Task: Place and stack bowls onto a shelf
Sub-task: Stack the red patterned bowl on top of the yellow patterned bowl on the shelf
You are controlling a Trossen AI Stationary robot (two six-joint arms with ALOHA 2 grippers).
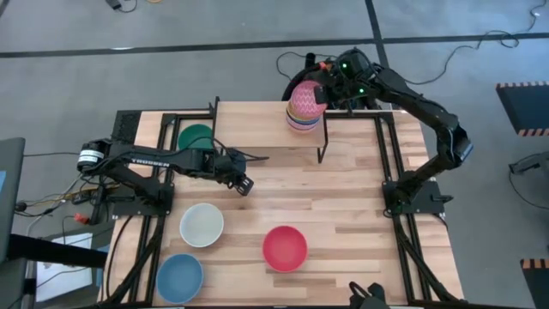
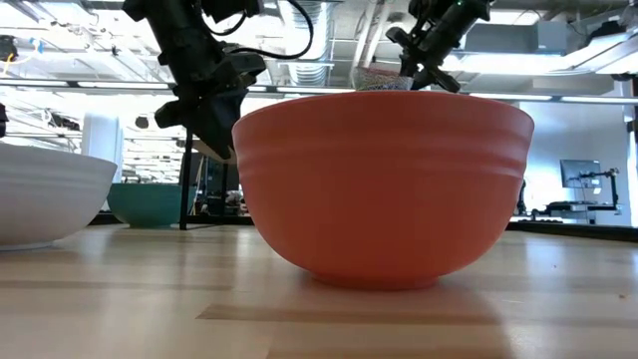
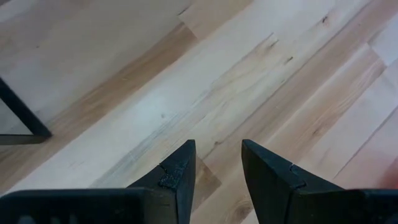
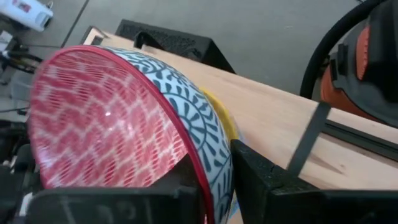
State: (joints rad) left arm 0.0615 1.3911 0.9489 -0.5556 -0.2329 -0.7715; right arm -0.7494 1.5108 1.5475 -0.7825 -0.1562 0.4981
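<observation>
The pink-patterned bowl sits steeply crooked over the yellow bowl. My right gripper already holds the pink-patterned bowl's rim (image 4: 179, 124) and next needs to level it and lower it onto the yellow bowl.
My right gripper (image 1: 320, 98) is over the right end of the light-wood shelf (image 1: 257, 120), shut on a bowl with a pink-patterned inside (image 4: 106, 118) and a blue-and-white outside. That bowl is tilted above a stack of bowls (image 1: 301, 123) on the shelf, and a yellow bowl (image 4: 219, 115) shows just below it. My left gripper (image 1: 244, 184) is open and empty above bare tabletop, in front of the shelf. A green bowl (image 1: 197, 136) sits by the shelf's left end. Cream-white (image 1: 202, 225), red (image 1: 285, 247) and blue (image 1: 179, 276) bowls rest on the table. My right gripper holds the pink-patterned bowl by its rim (image 4: 210, 163), with one finger inside the bowl (image 4: 177, 190) and one outside (image 4: 261, 177). The fingers come from the table's far right. The bowl is steeply tilted over the stack; whether it touches the stack I cannot tell.
The shelf's thin black legs (image 1: 323, 142) stand at its corners. Black metal rails (image 1: 390, 172) run along both sides of the tabletop. The shelf's left and middle parts are bare wood. In the low view the red bowl (image 2: 384, 184) hides most of the shelf.
</observation>
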